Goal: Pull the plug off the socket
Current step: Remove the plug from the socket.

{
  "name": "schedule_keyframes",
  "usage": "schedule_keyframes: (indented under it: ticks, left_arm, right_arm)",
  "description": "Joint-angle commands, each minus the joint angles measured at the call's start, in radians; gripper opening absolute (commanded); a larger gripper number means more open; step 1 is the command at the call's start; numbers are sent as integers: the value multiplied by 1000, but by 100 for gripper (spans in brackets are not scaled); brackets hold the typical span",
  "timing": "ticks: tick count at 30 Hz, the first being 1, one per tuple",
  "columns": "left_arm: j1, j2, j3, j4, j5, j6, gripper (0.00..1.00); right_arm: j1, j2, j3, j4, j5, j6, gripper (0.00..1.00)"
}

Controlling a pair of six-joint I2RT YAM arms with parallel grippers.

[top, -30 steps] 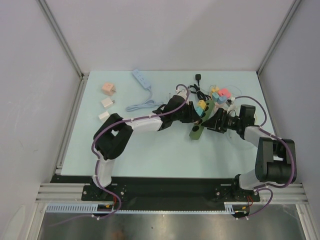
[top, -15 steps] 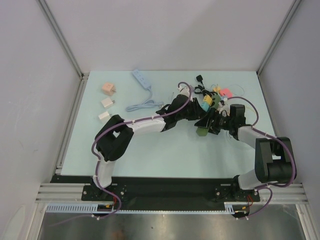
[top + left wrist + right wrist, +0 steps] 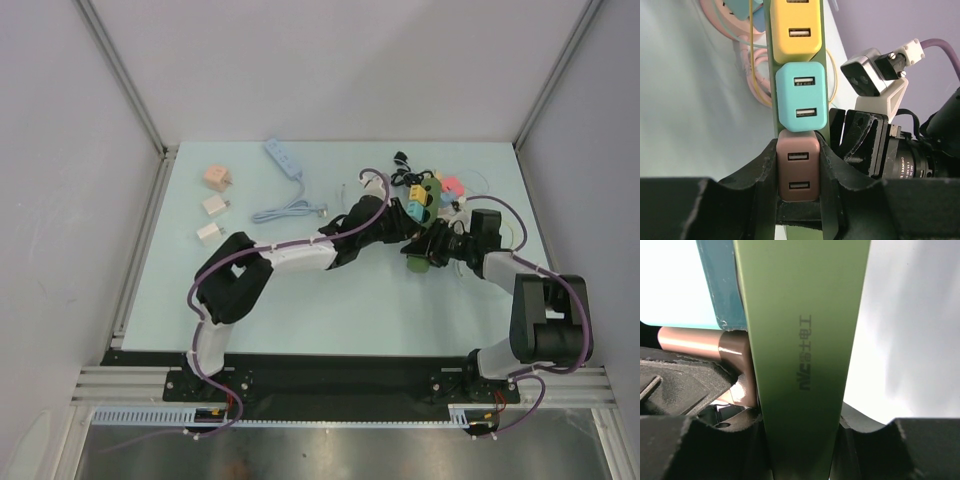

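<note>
The brown plug in my left gripper will go down on the table [image 3: 222, 256] in front of the nearest white adapter.
A green power strip, the socket [image 3: 805, 340], carries a brown plug [image 3: 798, 170], a teal plug [image 3: 801, 97] and a yellow plug [image 3: 794, 25] in a row. My left gripper [image 3: 798, 172] is shut on the brown plug, one finger on each side. From the other side my right gripper [image 3: 801, 440] is shut on the green strip's near end. In the top view both grippers meet at the strip [image 3: 419, 263], right of centre, the left gripper [image 3: 404, 229] facing the right gripper [image 3: 433, 246]. The brown plug [image 3: 735, 355] still sits against the strip.
A pale blue power strip [image 3: 283, 157] with its cable lies at the back. A pink cube adapter [image 3: 215, 177] and two white adapters [image 3: 213, 205] [image 3: 206, 232] lie at the left. A pink power socket with blue plugs and loose cables [image 3: 450, 186] crowd around the green strip's far end.
The right gripper has closed onto the green strip. The strip and both grippers have shifted to the right. The left gripper's hold on the brown plug is unchanged.
</note>
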Motion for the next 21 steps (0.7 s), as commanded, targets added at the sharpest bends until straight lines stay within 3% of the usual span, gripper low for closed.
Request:
schedule_keyframes:
  ticks: [1, 7, 14, 21]
  left_arm:
    - [-9, -139, -40, 212, 9, -53, 0]
    - [-15, -222, -133, 222, -58, -73, 0]
    - [-14, -256, -121, 63, -22, 17, 0]
    - [-21, -150, 160, -305, -35, 55, 0]
  right_arm:
    - [-86, -20, 14, -17, 116, -46, 0]
    - [-123, -40, 14, -41, 150, -64, 0]
    - [-132, -51, 24, -64, 181, -99, 0]
    - [-114, -71, 37, -84, 250, -141, 0]
